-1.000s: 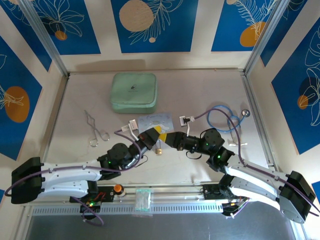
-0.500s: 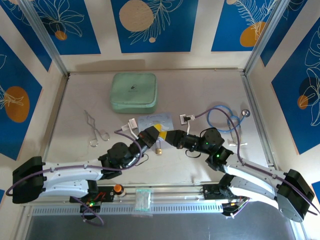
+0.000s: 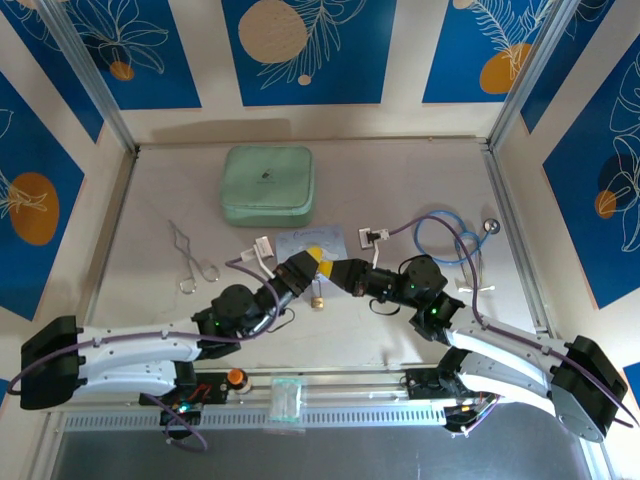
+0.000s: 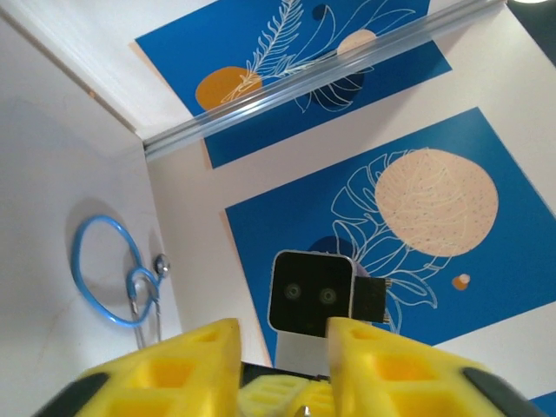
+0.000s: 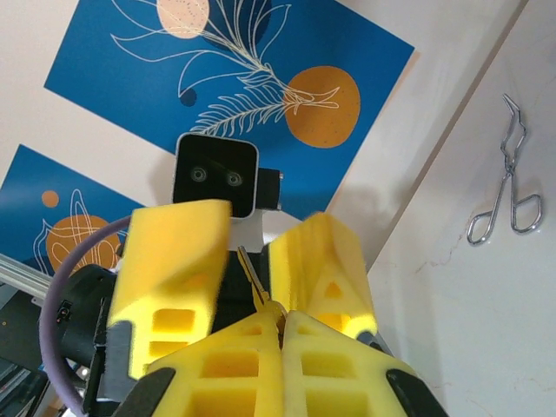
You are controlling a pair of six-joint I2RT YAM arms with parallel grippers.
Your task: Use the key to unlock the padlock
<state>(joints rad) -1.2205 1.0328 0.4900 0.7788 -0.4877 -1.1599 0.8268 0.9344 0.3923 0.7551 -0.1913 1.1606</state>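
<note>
The key's blade slants from my right fingers, so next my left gripper pinches it while my right gripper opens and retakes the key's head (image 5: 277, 313).
The small brass padlock (image 3: 317, 299) lies on the table just below the two grippers, which meet tip to tip above it. My right gripper (image 5: 282, 313) is shut on the head of the key (image 5: 253, 276), whose thin blade points up and away from the pads. My left gripper (image 4: 282, 343) is open, and its yellow fingers (image 5: 178, 261) stand apart on either side of the blade without touching it. The key tip (image 4: 304, 408) shows low between the left fingers. From above, the left gripper (image 3: 310, 263) and the right gripper (image 3: 337, 271) sit close together.
A green pouch (image 3: 267, 183) lies at the back centre and a pale-blue printed box (image 3: 310, 243) just behind the grippers. Silver forceps (image 3: 190, 255) lie at the left and a blue stethoscope (image 3: 445, 235) at the right. An orange knob (image 3: 236, 377) and a clear box (image 3: 286, 397) sit on the front rail.
My left gripper's jaws have opened off the key while the right gripper's jaws closed on it. Both arms stayed almost in place, and the padlock has not moved.
</note>
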